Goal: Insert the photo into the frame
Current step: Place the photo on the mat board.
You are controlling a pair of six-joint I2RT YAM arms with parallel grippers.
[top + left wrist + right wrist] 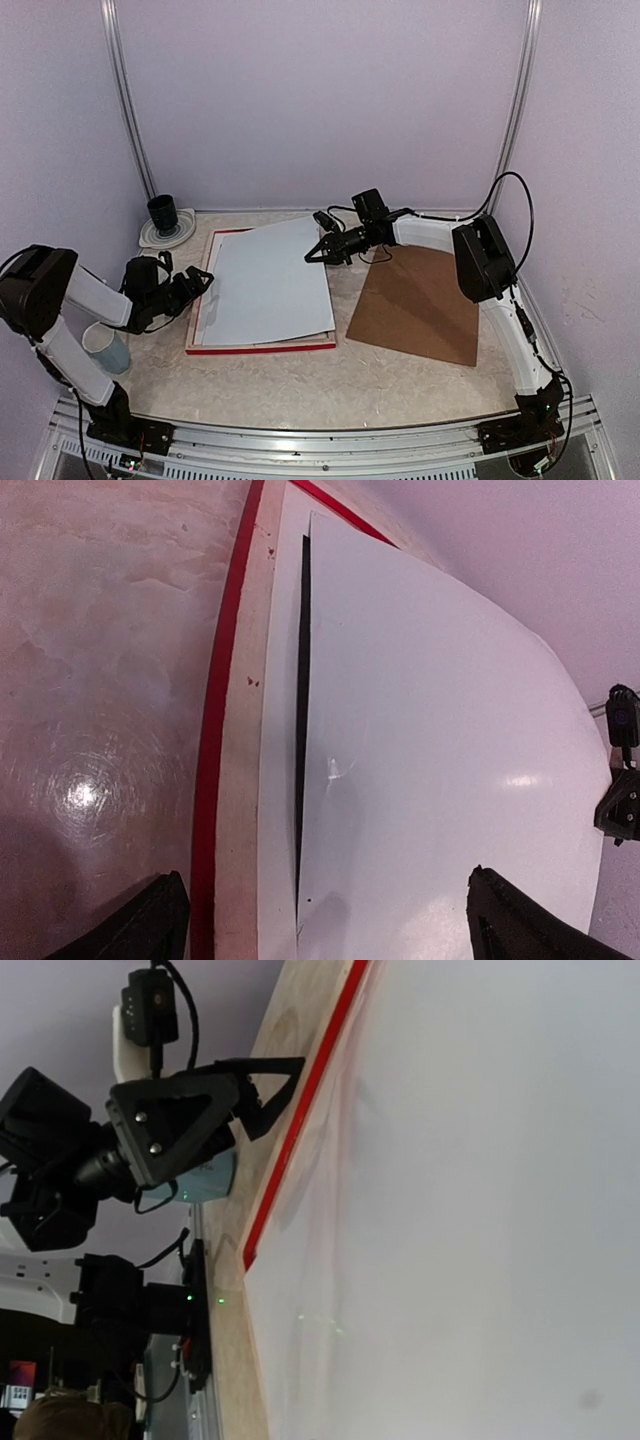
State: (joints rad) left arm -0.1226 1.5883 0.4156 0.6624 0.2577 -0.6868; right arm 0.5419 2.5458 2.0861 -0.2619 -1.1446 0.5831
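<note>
The bowed photo's edge by my right gripper overlaps the frame's rim; I need to re-grip that edge [325, 272], lift it and lower it inside the frame's rim.
The frame [262, 345] lies flat on the table, with red outer edges and pale wood upward [238, 780]. Over it lies the photo [265, 285], plain white side up, so its picture is hidden. The sheet bows upward [450, 760], leaving a dark gap above a white layer [277, 780] inside the frame. My right gripper [312, 256] is shut on the photo's far right edge; its fingers do not show in the right wrist view, where the photo [480, 1210] fills most of the picture. My left gripper [200, 282] is open over the frame's left side, its jaws [325, 880] spanning the photo's edge.
A brown backing board [420, 305] lies right of the frame. A black cup [163, 213] stands on a white plate [150, 238] in the far left corner. A pale blue cup [105, 350] stands by my left arm. Walls close in on three sides.
</note>
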